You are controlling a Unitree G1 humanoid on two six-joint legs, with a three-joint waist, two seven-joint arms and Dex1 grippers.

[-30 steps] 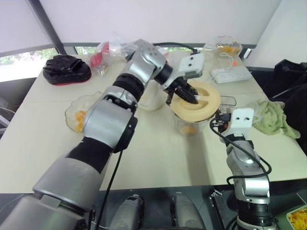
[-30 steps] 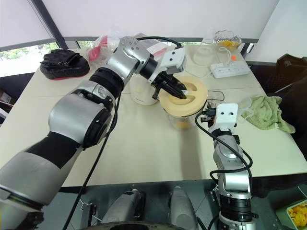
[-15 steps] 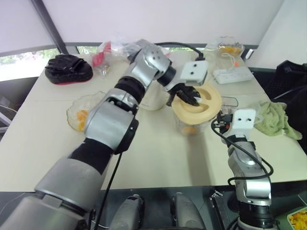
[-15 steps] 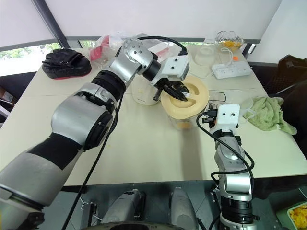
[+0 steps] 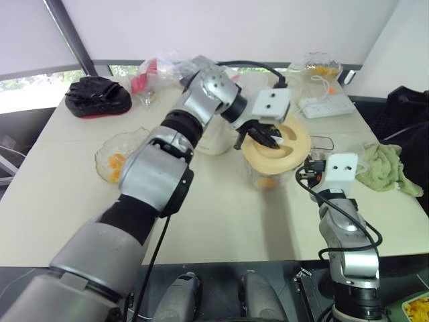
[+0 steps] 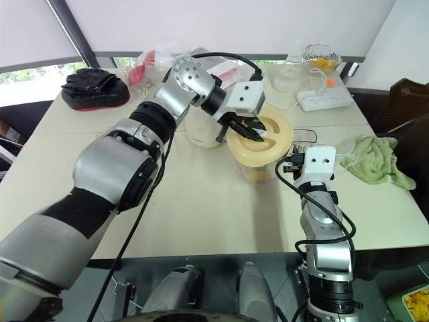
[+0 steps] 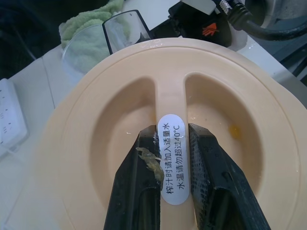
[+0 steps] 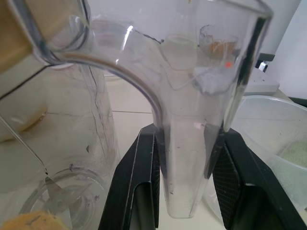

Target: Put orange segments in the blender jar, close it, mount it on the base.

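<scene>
The cream-yellow lid will sit flat on the rim of the blender jar (image 5: 273,136) when my left gripper lets go of it.
The blender jar (image 5: 265,176) stands mid-table with a cream-yellow lid (image 5: 288,153) on its rim. My left gripper (image 5: 263,136) reaches down onto the lid and is shut on its raised middle ridge (image 7: 171,158), one black finger on each side. My right gripper (image 5: 308,172) is level beside the jar and shut on the clear side handle (image 8: 184,158). Orange segments (image 5: 266,181) lie at the jar's bottom near the blade (image 8: 36,221). The cream-white base (image 6: 201,131) stands just behind my left forearm.
A scalloped glass bowl (image 5: 110,159) with orange pieces sits at the left. A green towel (image 5: 383,168) and a clear container (image 8: 268,143) lie to the right. A power strip (image 5: 324,105), another bowl (image 5: 318,66), bags (image 5: 151,77) and a black object (image 5: 94,96) line the back.
My left wrist has rolled on the lid's ridge while the hand stayed in place. The right gripper has kept its hold on the handle without moving.
</scene>
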